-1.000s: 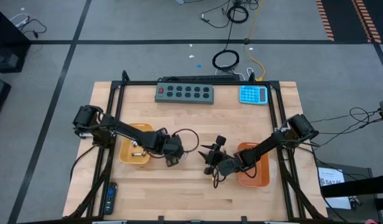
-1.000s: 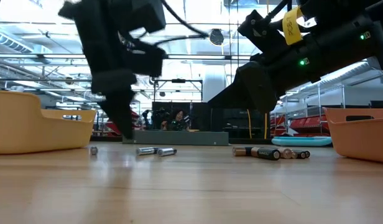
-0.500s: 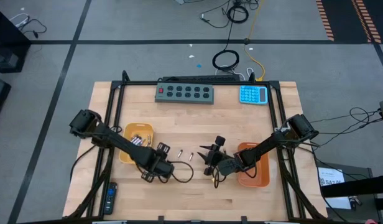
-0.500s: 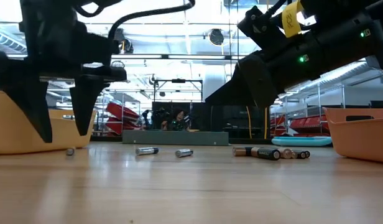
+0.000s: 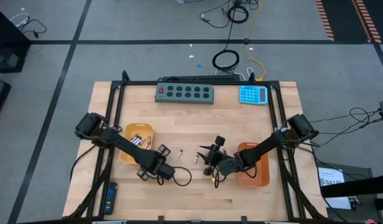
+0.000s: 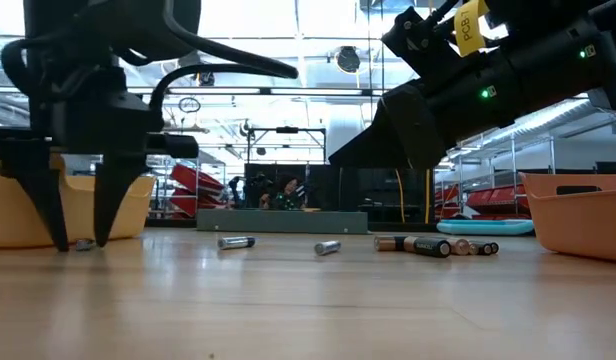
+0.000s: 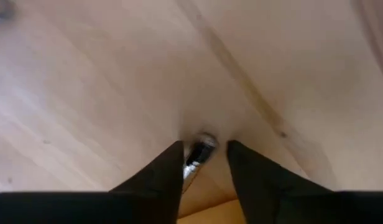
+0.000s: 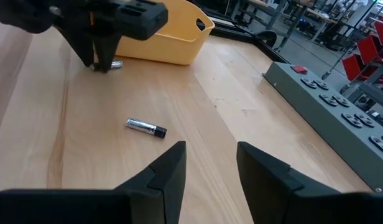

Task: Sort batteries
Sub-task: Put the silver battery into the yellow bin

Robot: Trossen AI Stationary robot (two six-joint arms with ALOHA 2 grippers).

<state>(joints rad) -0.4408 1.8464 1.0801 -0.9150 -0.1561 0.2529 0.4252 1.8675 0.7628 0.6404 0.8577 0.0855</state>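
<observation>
I need to next close my right gripper on the middle of the loose silvery battery (image 5: 196, 159) (image 8: 146, 127) with a black end, the one lying between both grippers.
My left gripper (image 6: 80, 240) is open and points down at the table just in front of the yellow tray (image 5: 135, 144). Its fingertips stand on either side of a small silvery battery (image 7: 201, 151) lying on the wood, and I cannot tell whether they touch it. The yellow tray holds several batteries (image 5: 137, 141). Loose batteries lie on the table between the arms (image 5: 165, 150) (image 5: 178, 151) (image 5: 196, 158), and more lie farther right (image 6: 418, 244). My right gripper (image 8: 210, 165) is open and hovers above the table left of the orange tray (image 5: 254, 165), looking at a silvery battery (image 8: 146, 127).
A grey power strip (image 5: 184, 93) and a blue calculator (image 5: 253, 94) lie at the table's far edge. A dark frame rail (image 5: 110, 118) runs along each side of the table. A cable loop (image 5: 179, 176) trails beside my left gripper. Bare wood lies toward the near edge.
My left gripper has moved from the yellow tray's right side toward the table's near edge and left, and come down to the wood over a small battery. One loose battery between the arms has rolled toward the table's right.
</observation>
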